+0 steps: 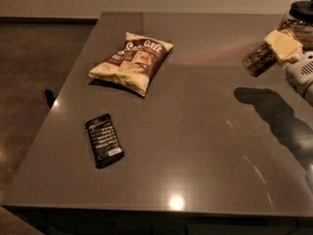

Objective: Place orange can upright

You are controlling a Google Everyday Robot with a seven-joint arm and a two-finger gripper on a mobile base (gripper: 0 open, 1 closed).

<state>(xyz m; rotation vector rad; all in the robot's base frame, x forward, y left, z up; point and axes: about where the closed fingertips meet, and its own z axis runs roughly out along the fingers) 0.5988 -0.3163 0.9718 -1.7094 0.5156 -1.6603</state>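
The robot's gripper will release the orange can, now held tilted above the table, upright on the grey table [244, 108] next to the tip of the arm's shadow.
My gripper [274, 50] is at the right edge of the view, raised above the grey table [195, 146]. Its pale fingers [282, 44] are shut on the orange can [256, 60]. The can has an orange-brown patterned body and is held tilted, its free end pointing down and to the left. Part of the can is hidden by the fingers. The arm's shadow falls on the table below it.
A yellow-brown chip bag [132, 61] lies at the back left of the table. A black wrapped bar [104, 139] lies near the front left. A dark-lidded labelled jar [299, 19] stands at the back right, just behind my gripper.
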